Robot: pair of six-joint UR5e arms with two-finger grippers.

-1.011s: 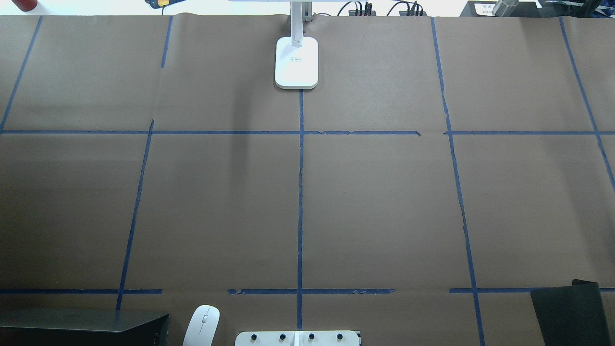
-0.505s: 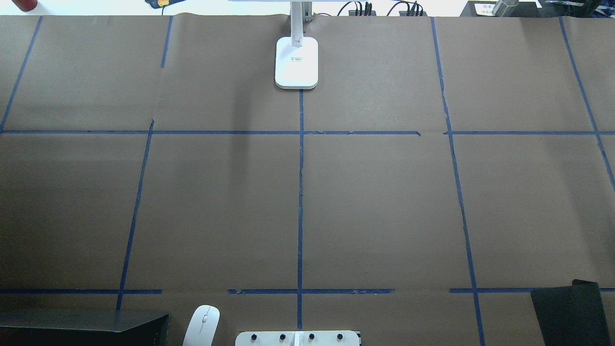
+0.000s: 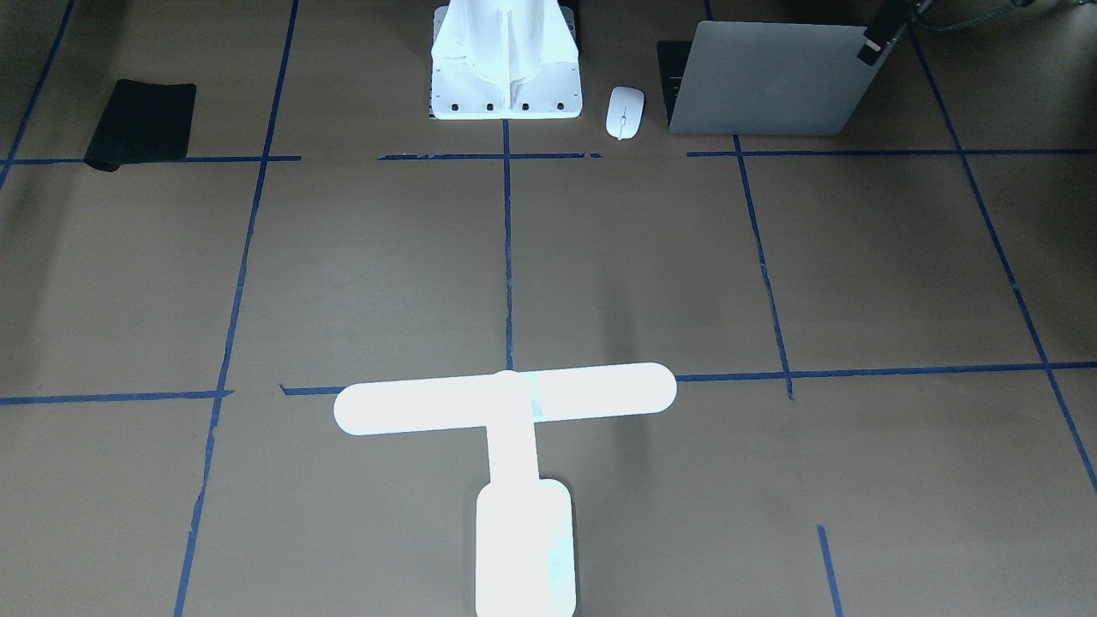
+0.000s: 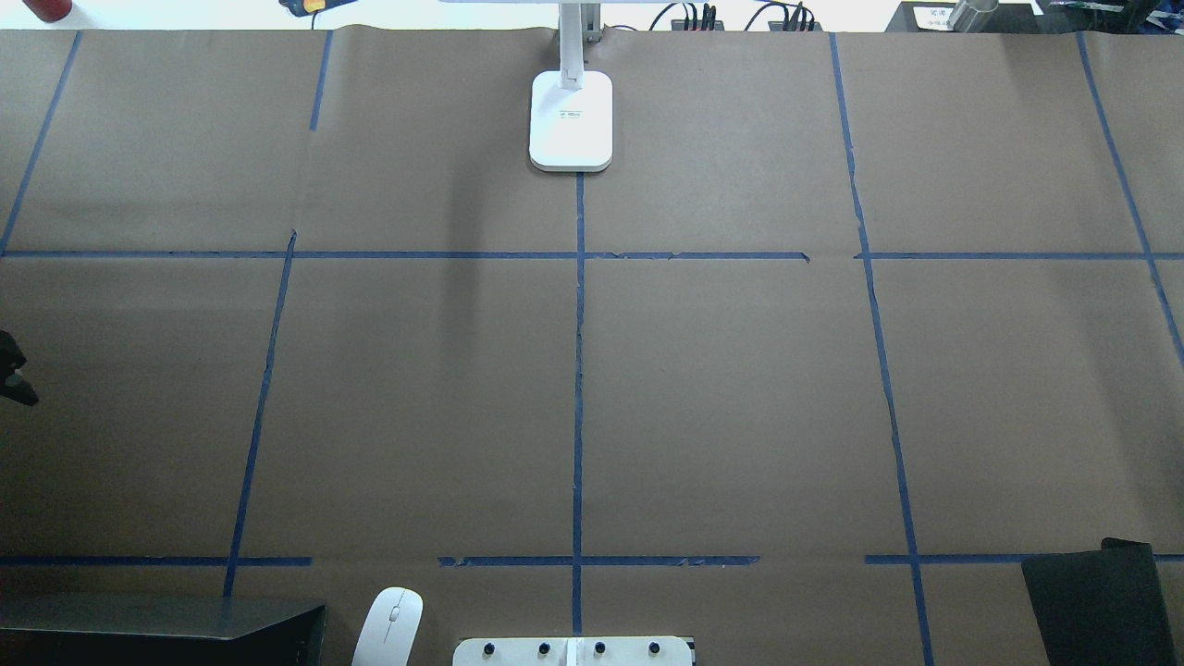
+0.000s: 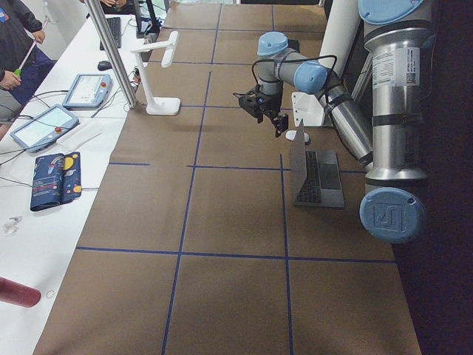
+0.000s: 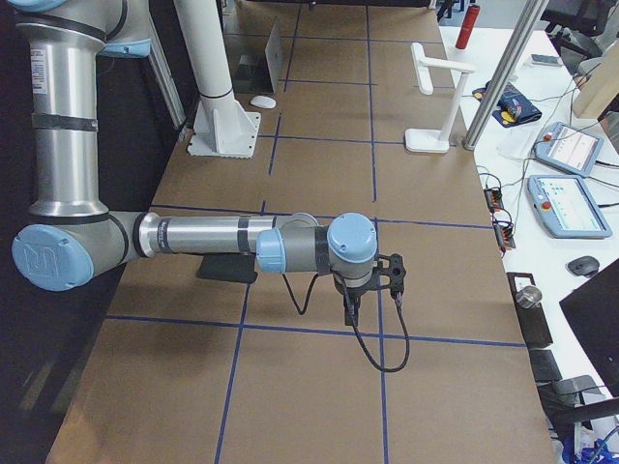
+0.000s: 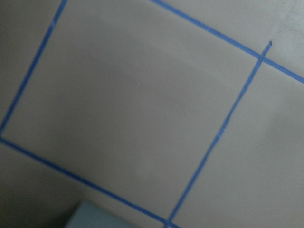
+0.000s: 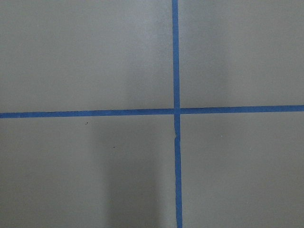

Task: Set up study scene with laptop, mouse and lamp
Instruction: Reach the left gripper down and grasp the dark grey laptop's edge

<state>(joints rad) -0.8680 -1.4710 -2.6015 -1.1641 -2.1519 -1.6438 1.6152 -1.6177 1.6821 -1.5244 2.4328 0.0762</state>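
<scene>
The robot's left gripper will next move to the middle of the top edge [image 3: 800,25] of the laptop's lid and close there.
The laptop [image 3: 771,81] stands half open near the robot's base, lid with its logo facing the front camera; it also shows in the overhead view [image 4: 157,629]. The white mouse [image 3: 625,112] lies beside it, and shows in the overhead view [image 4: 388,627]. The lamp [image 3: 506,398] stands on the far middle of the table, its base [image 4: 571,120] on the centre tape line. My left gripper [image 5: 277,122] hovers open above the table near the laptop; only a sliver shows overhead [image 4: 11,375]. My right gripper [image 6: 352,296] hovers over bare paper; I cannot tell its state.
A black mat [image 3: 141,124] lies near the robot's right side, and shows in the overhead view [image 4: 1091,601]. The white bolted stand [image 3: 506,60] sits at the near middle. Brown paper with blue tape lines [image 4: 578,370] covers the table. Tablets and cables lie beyond the far edge [image 6: 566,155].
A black part of my left gripper has come into the overhead view at its left edge. The laptop, mouse, lamp and mat have not moved.
</scene>
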